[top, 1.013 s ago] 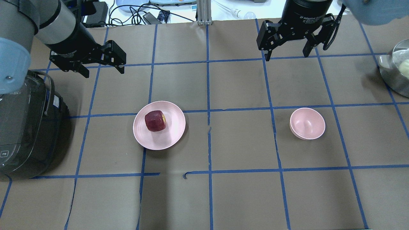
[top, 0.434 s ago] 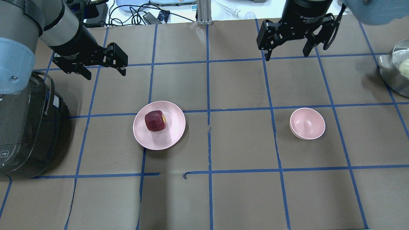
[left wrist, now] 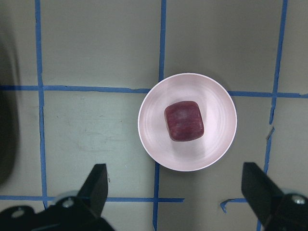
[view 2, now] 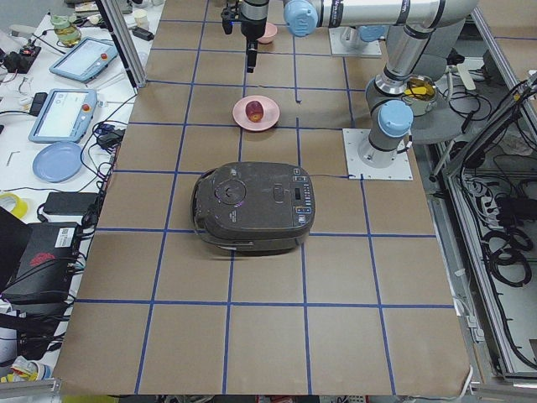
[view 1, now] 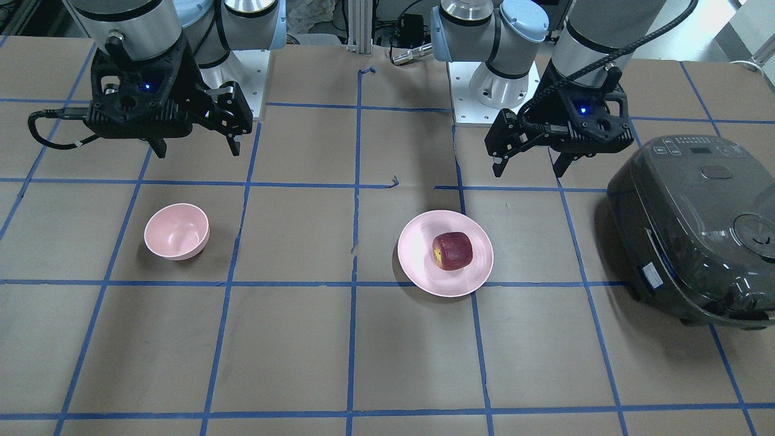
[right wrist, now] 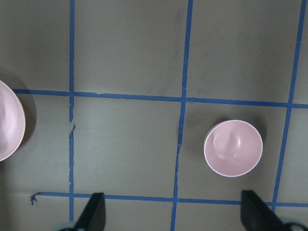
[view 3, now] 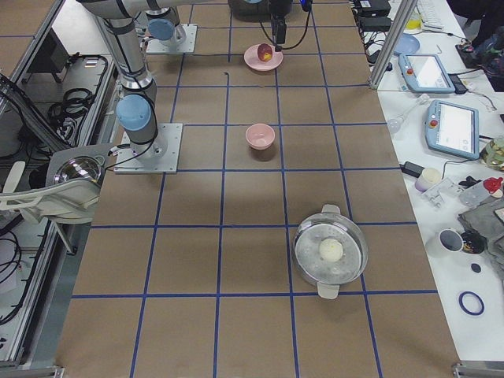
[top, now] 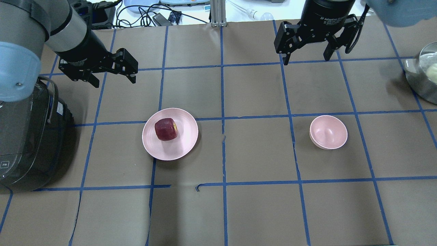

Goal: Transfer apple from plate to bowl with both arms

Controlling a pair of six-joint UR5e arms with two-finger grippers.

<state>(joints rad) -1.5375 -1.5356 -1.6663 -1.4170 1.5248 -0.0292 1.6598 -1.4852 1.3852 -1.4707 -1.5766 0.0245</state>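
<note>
The dark red apple on the wide pink plate is next for my left gripper, which should go there and close across the apple's opposite sides [view 1: 452, 248] [left wrist: 185, 123].
The dark red apple [top: 166, 129] with a yellow patch lies on the wide pink plate [top: 186, 138], left of the table's middle; it also shows in the front view [view 1: 452, 251] and the left wrist view [left wrist: 184, 120]. The small deep pink bowl [top: 328, 132] stands empty to the right, also seen in the right wrist view [right wrist: 233, 147]. My left gripper [top: 112, 80] is open and empty, high above the table, beyond and left of the plate. My right gripper [top: 305, 58] is open and empty, high beyond the bowl.
A dark rice cooker [top: 24, 143] sits at the left edge, close under my left arm. A steel pot [top: 423, 77] with a pale round thing inside stands at the far right edge. Cables and tablets lie beyond the table's far edge.
My left gripper has moved a little down, still open. The right gripper, apple, plate and bowl have not moved.
</note>
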